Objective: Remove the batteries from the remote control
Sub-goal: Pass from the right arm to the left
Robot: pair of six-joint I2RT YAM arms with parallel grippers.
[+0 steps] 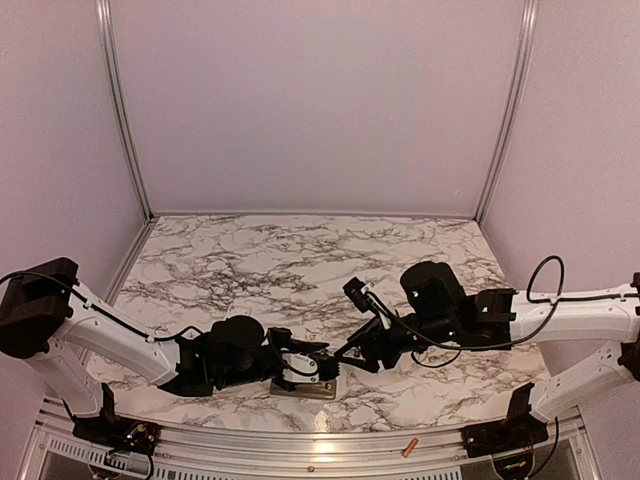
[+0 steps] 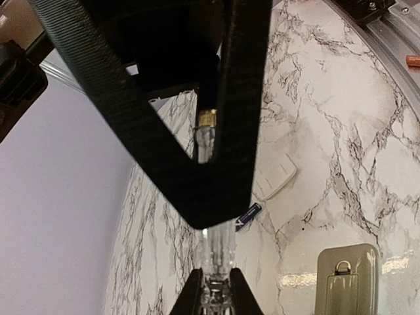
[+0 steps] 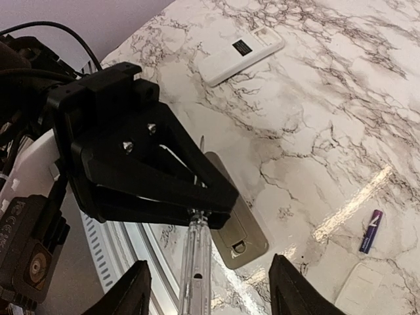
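Note:
My right gripper is open around the back end of the screwdriver's handle. It should move forward and grip the handle close to my left gripper's fingers [image 3: 198, 233].
The grey remote control [image 1: 305, 388] [image 2: 348, 279] [image 3: 237, 226] lies back-up near the table's front edge, its battery cover shut. My left gripper [image 1: 322, 366] [image 2: 218, 296] hovers just above it, shut on a clear-handled screwdriver [image 2: 220, 252] [image 3: 197, 262]. My right gripper [image 1: 352, 352] [image 3: 211, 295] faces the left one, open, its fingers standing wide on either side of the screwdriver handle without touching it. One of the batteries, a dark blue cell [image 2: 249, 214] [image 3: 369, 231], lies on the marble. An orange-red cell [image 1: 409, 447] [image 2: 413, 61] rests on the metal rail in front of the table.
A white remote [image 3: 239, 49] lies further back on the marble table [image 1: 300, 260]. A flat white cover piece [image 2: 275, 178] [image 3: 357, 285] sits near the blue cell. The two arms meet close together over the grey remote.

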